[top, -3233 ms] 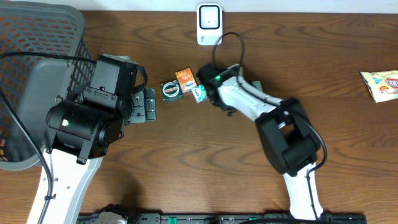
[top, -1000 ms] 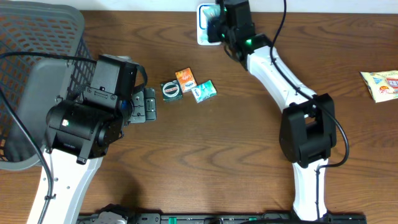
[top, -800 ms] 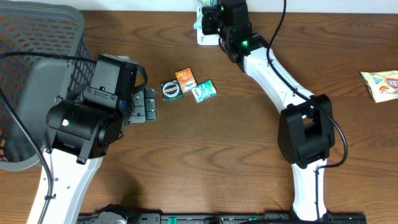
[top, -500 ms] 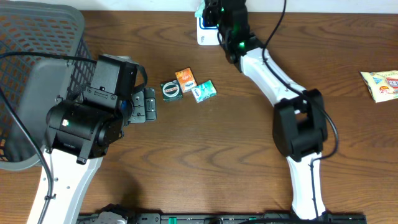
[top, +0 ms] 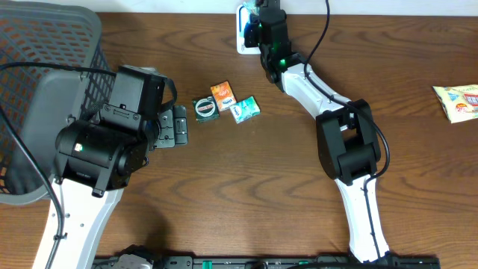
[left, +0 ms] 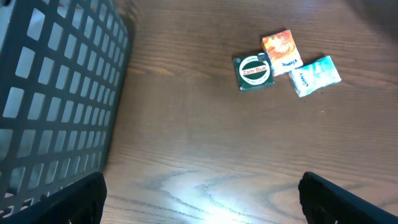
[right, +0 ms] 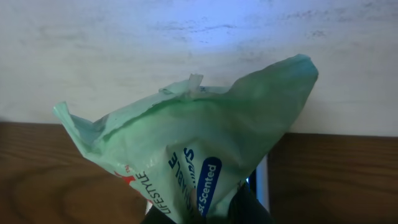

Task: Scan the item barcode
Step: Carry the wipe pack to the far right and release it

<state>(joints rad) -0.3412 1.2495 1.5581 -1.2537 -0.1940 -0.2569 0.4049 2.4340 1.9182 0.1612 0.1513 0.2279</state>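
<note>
I should release the pale green wipes packet from my right gripper onto the bare wood [top: 423, 68], in the spot that is just behind the snack bag. The packet is now held over the white scanner.
My right gripper [top: 256, 22] is shut on a pale green wipes packet [top: 247, 28] and holds it over the white scanner [top: 242, 46] at the table's back edge. In the right wrist view the packet [right: 186, 149] fills the frame in front of the wall. A sliver of the scanner [right: 262, 180] shows behind it, and the dark fingertips [right: 249, 208] pinch its lower edge. My left gripper [top: 176, 127] stands open above bare wood, its jaws wide apart at the bottom corners of the left wrist view.
A green square tin [top: 205, 108], an orange packet [top: 222, 95] and a teal packet [top: 245, 109] lie mid-table, and show in the left wrist view too. A dark mesh basket [top: 37, 75] stands at the left. A snack bag [top: 457, 101] lies at the right edge.
My right arm has lifted the green packet from beside the small items and carried it back to the scanner, shifting slightly over it in the last second. The left arm has stayed still.
</note>
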